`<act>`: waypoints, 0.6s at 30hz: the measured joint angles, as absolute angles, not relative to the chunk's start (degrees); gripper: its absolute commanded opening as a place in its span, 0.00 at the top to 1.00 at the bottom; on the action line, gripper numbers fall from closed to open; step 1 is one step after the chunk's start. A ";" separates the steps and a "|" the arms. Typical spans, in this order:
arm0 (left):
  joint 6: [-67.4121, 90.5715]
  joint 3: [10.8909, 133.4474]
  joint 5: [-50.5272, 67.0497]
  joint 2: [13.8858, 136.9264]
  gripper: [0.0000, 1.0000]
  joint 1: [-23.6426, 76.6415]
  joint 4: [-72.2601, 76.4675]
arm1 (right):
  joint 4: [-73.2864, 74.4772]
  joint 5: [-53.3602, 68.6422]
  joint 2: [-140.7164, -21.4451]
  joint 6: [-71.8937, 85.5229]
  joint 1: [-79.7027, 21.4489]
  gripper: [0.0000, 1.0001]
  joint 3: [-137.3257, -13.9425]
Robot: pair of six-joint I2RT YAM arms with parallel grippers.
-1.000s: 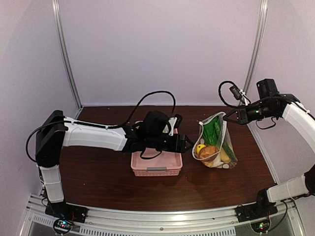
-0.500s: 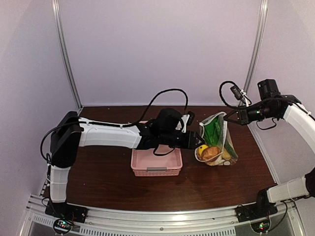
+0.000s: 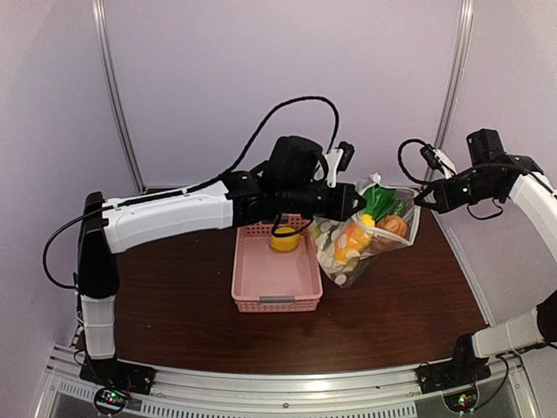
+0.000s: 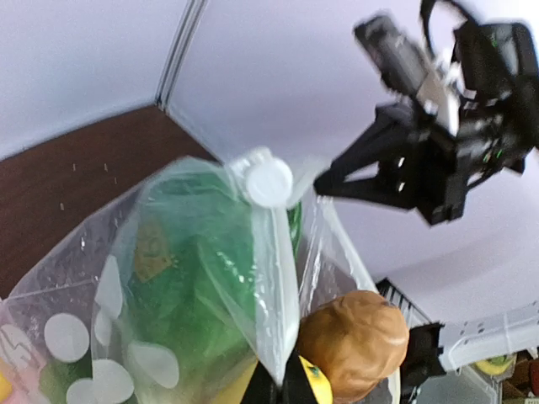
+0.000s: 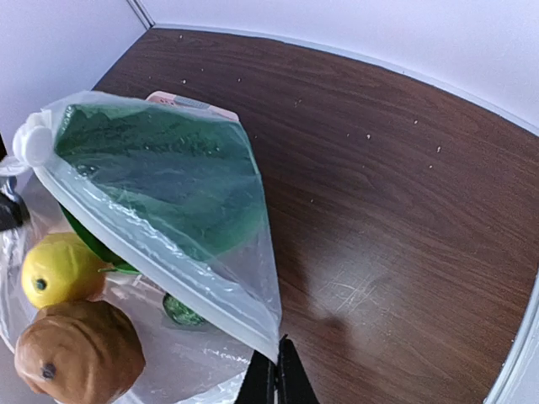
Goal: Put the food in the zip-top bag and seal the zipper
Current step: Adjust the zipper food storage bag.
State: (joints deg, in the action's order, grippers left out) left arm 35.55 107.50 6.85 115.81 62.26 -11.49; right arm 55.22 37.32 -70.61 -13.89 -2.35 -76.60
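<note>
The zip-top bag slants with the brown round one at its opening, so next I lower it and grab its near rim (image 3: 412,245) with my right gripper.
The zip-top bag (image 3: 361,244) hangs off the table, stretched between both grippers. My left gripper (image 3: 352,202) is shut on its left mouth edge (image 4: 282,337), and my right gripper (image 3: 421,198) is shut on the opposite corner (image 5: 271,337). The zipper (image 5: 160,252) runs taut along the mouth, with a white round tab (image 5: 32,139) at its far end. Inside lie a green leafy vegetable (image 5: 160,168), a lemon (image 5: 59,269), a brown round one (image 5: 80,353) and a cucumber end (image 5: 181,310). Another yellow lemon (image 3: 285,239) lies in the pink basket (image 3: 277,287).
The pink basket stands on the brown table (image 3: 174,305) just left of the hanging bag, under my left forearm (image 3: 174,218). Grey walls with metal corner posts (image 3: 452,87) close the back and sides.
My left gripper has shut on the bag's left mouth edge and risen. The bag has come up off the table and now hangs stretched between both grippers. The right gripper has risen slightly.
</note>
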 measured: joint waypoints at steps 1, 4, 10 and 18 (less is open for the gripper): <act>35.44 110.02 6.96 116.09 1.00 61.58 -11.09 | 55.70 37.26 -70.87 -13.93 -1.87 0.97 -77.56; 36.01 112.53 7.57 117.40 1.00 58.70 -9.72 | 55.31 38.70 -70.35 -13.26 -1.48 0.94 -79.68; 38.96 118.34 10.72 129.56 1.00 55.53 -9.93 | 56.16 38.06 -69.82 -13.32 -8.01 0.91 -76.38; 42.28 122.91 16.36 137.45 1.00 55.88 -11.16 | 58.04 35.07 -70.94 -14.57 -7.22 0.90 -75.07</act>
State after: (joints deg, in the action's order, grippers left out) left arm 42.28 122.91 16.36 137.45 55.88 -11.16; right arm 58.04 35.07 -70.94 -14.57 -7.22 -75.07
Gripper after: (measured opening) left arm 0.014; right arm 0.127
